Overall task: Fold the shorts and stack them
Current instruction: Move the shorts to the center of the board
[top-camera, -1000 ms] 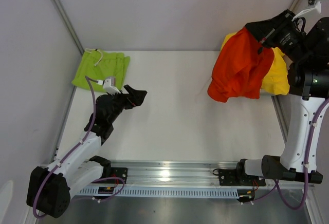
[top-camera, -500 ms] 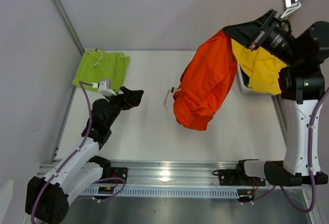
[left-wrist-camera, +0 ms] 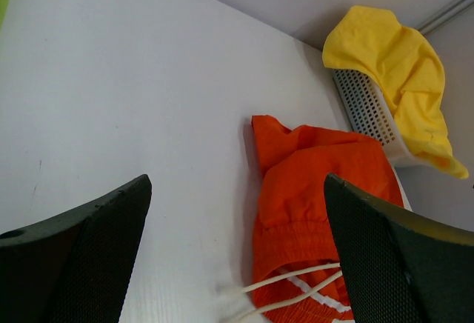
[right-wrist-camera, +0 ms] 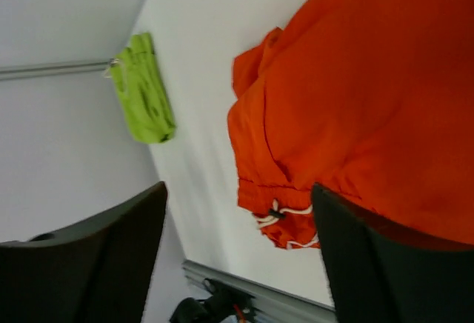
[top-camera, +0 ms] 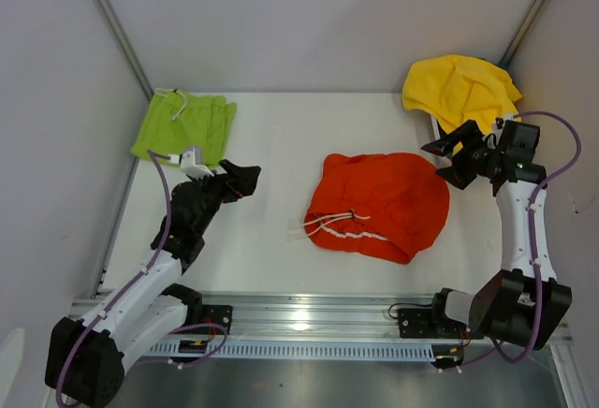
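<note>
The robot's left gripper will close on the waistband's end (top-camera: 310,218) (left-wrist-camera: 261,265) of the orange-red shorts, next to the loose ends of the white drawstring.
The orange-red shorts (top-camera: 379,207) lie crumpled on the white table, right of centre, with the white drawstring (top-camera: 323,225) trailing off their left end. They also show in the left wrist view (left-wrist-camera: 318,190) and the right wrist view (right-wrist-camera: 355,101). My right gripper (top-camera: 447,160) hovers open just off their far right edge, holding nothing (right-wrist-camera: 238,190). The lime-green shorts (top-camera: 184,127) lie folded at the far left corner (right-wrist-camera: 144,90). My left gripper (top-camera: 245,179) stands open and empty between the two pairs (left-wrist-camera: 237,186), pointing at the orange-red pair.
A yellow cloth (top-camera: 463,90) drapes over a white perforated basket (left-wrist-camera: 363,108) at the far right corner. A metal rail (top-camera: 309,319) runs along the near edge. Grey walls close in on the left and right.
The right gripper swung the orange-red shorts from the basket out over the table, opened and let them drop; the arm then came down low. The left arm barely moved.
</note>
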Action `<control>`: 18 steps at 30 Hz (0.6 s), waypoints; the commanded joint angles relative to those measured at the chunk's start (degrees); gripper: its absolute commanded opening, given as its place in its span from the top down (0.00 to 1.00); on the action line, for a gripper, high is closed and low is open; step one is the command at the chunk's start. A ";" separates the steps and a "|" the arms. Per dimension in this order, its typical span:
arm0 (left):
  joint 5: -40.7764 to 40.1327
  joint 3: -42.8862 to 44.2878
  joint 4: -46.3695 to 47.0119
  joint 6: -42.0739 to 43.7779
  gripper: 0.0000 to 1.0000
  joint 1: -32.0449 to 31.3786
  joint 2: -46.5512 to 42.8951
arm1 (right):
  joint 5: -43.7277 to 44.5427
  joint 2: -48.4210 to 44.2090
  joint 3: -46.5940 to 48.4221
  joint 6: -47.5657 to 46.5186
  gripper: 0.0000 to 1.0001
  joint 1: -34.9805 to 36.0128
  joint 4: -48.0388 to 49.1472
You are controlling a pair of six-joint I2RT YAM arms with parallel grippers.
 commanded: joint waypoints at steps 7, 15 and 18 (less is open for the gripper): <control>0.57 1.79 3.77 5.58 0.01 -4.83 2.78 | 29.73 -10.46 2.37 -17.29 0.05 18.68 -12.46; -2.32 9.25 -3.43 8.05 0.01 -9.93 9.37 | 53.73 -11.00 -8.62 -10.53 0.19 39.86 -17.64; -4.08 11.36 -7.47 8.06 0.01 -12.92 10.78 | 62.26 -9.42 -8.46 -4.40 0.23 48.11 -22.03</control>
